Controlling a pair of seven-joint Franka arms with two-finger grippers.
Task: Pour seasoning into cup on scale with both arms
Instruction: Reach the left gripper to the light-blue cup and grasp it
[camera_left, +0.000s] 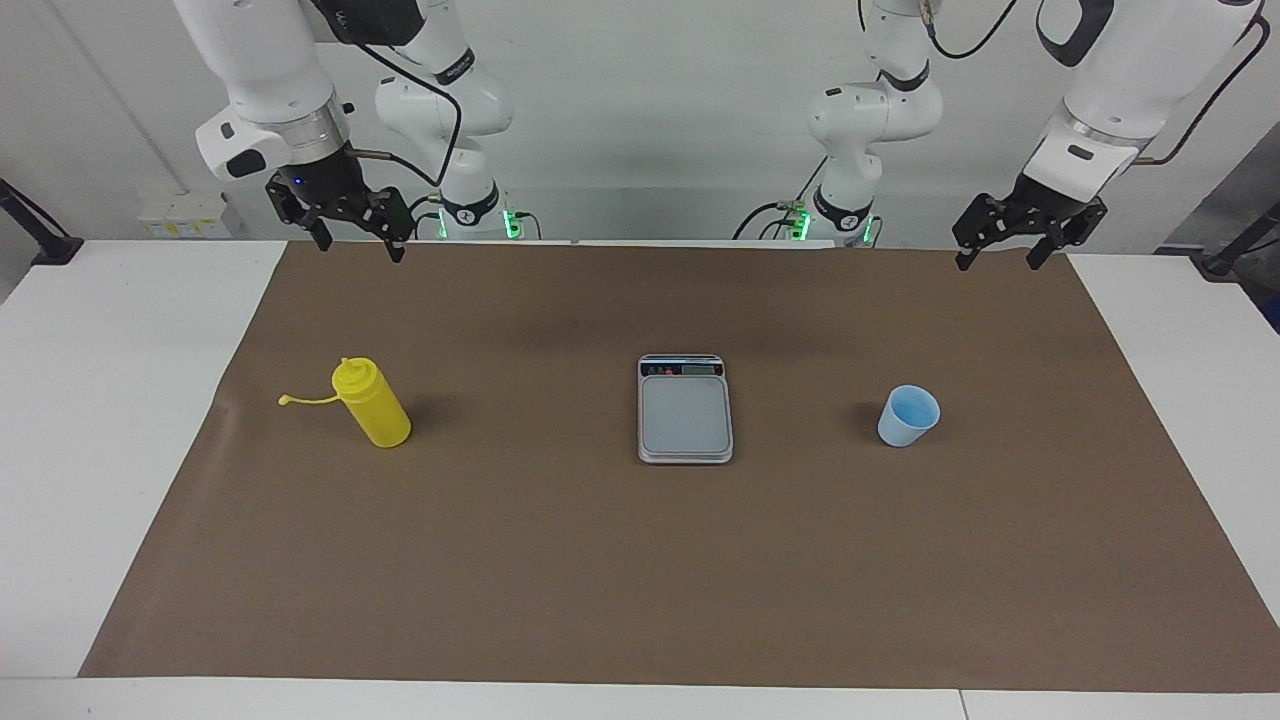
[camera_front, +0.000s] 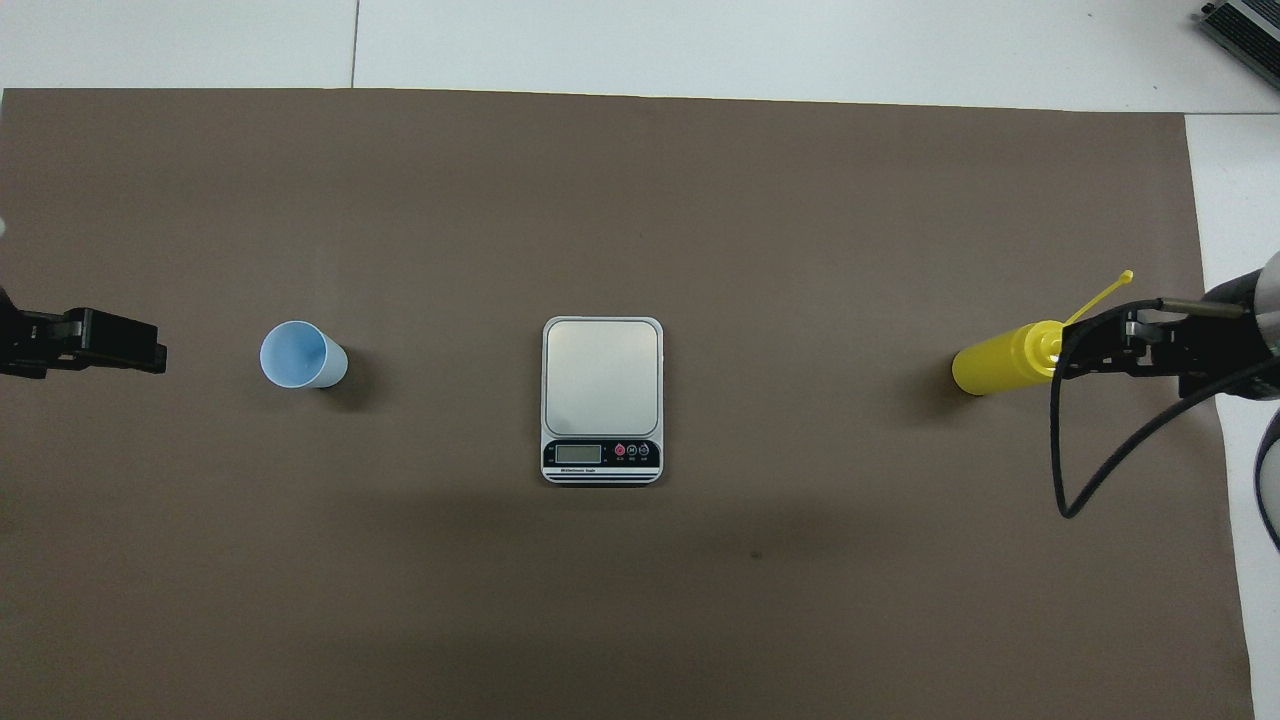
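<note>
Next, my left gripper goes to the light blue cup's rim (camera_front: 264, 359) on the side of the cup toward the left arm and closes there.
The yellow seasoning bottle (camera_left: 372, 405) stands upright on the brown mat toward the right arm's end, its cap strap hanging out to the side; it also shows in the overhead view (camera_front: 1000, 366). The silver-grey scale (camera_left: 685, 412) lies at the middle with a bare plate and its display end toward the robots; it also shows in the overhead view (camera_front: 602, 390). The light blue cup (camera_left: 908, 416) stands upright on the mat toward the left arm's end, also in the overhead view (camera_front: 303, 355). My right gripper (camera_left: 360, 250) hangs open and empty, high up and apart from the bottle. My left gripper (camera_left: 998, 262) hangs open and empty, high up and apart from the cup.
A brown mat (camera_left: 640, 570) covers most of the white table (camera_left: 110, 420). In the overhead view the right gripper (camera_front: 1100, 346) overlaps the bottle's top and the left gripper (camera_front: 120, 343) shows beside the cup. A black cable loops under the right wrist.
</note>
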